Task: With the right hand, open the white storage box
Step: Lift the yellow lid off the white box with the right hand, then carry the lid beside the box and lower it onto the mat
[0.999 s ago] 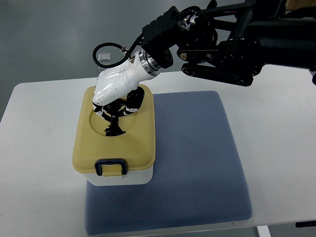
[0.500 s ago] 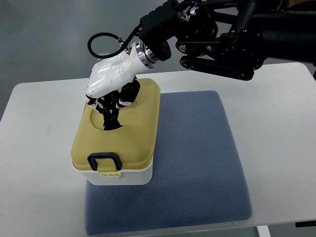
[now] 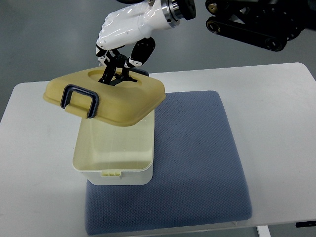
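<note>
The robot's right gripper will release the yellow lid, now lifted and tilted above the box, on the open blue mat (image 3: 195, 130) next to the white storage box.
A white storage box (image 3: 116, 174) stands on the blue mat's left part, its inside showing. Its yellow lid (image 3: 121, 101) with a dark blue front latch (image 3: 79, 101) is lifted and tilted, front edge raised above the box. My right hand (image 3: 118, 64), white with black fingers, comes down from the top right and is shut on the black handle (image 3: 114, 78) in the lid's round recess. The left arm does not show.
The blue padded mat (image 3: 197, 163) covers the middle of the white table (image 3: 286, 128). The black right arm (image 3: 247, 22) crosses the top right. Grey floor lies beyond the table's far edge.
The right hand has risen and moved back, pulling the lid up off the box by its handle. The lid now tilts with its latch side raised, and the box's inside shows.
</note>
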{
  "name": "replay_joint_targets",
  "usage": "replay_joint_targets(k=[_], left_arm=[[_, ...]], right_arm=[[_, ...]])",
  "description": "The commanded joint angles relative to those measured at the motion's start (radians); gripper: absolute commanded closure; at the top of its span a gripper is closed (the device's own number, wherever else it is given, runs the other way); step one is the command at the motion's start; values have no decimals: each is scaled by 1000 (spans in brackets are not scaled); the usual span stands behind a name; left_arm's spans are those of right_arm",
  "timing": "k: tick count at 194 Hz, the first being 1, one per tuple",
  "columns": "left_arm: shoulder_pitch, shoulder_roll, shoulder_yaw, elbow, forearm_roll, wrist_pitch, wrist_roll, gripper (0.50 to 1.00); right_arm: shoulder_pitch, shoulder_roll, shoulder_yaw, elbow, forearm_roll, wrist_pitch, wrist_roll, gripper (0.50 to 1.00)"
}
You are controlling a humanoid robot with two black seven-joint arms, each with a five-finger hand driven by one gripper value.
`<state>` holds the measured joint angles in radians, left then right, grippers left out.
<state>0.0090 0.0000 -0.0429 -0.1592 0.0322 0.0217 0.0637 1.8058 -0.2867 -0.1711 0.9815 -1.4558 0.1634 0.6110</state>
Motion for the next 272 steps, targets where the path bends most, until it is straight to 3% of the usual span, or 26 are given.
replay_joint_targets(k=[1, 82, 172, 272], left_arm=[[0, 0, 0, 0, 0, 0, 1, 500], [0, 0, 0, 0, 0, 0, -1, 500], [0, 0, 0, 0, 0, 0, -1, 500], [0, 0, 0, 1, 0, 0, -1, 500]], right_arm=[[-43, -77, -1, 0, 0, -24, 0, 1000], [-227, -267, -2, -9, -1, -143, 0, 1000], [-442, -307, -8, -21, -8, -258, 0, 1000], [-556, -289, -14, -21, -23, -304, 0, 1000]])
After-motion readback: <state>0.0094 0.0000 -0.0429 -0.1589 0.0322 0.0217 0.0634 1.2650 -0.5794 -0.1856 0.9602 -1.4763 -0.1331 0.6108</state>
